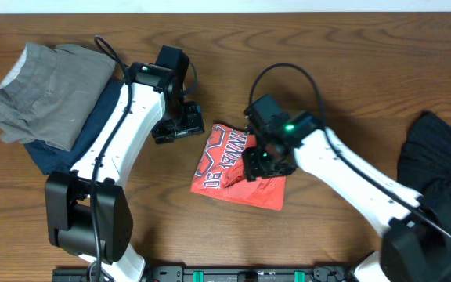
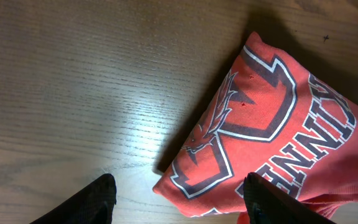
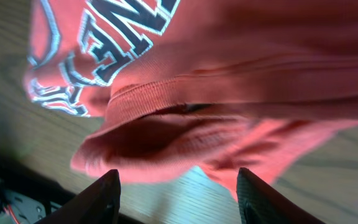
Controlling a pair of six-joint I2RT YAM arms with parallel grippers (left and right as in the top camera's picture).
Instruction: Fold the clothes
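Next, my right gripper pinches that end (image 1: 263, 193) of the T-shirt, the open one bunched up in loose folds beside the lettering, and pulls it out straight before folding.
The coral-red T-shirt (image 1: 227, 166) with white and navy lettering lies folded into a small bundle at the table's middle. My left gripper (image 1: 180, 128) is open and empty just left of its upper-left corner; the shirt fills the right of the left wrist view (image 2: 272, 124) between and beyond the fingers (image 2: 178, 198). My right gripper (image 1: 266, 160) is open over the shirt's right side; the right wrist view shows the shirt's hem and folds (image 3: 216, 81) just ahead of its fingers (image 3: 178, 193). A black garment (image 1: 441, 168) with a small white logo lies at the far right.
A stack of folded clothes, grey (image 1: 49, 90) on top of navy (image 1: 77, 145), sits at the back left next to the left arm. Bare wood table (image 1: 351, 86) surrounds the shirt. The arm bases stand at the front edge.
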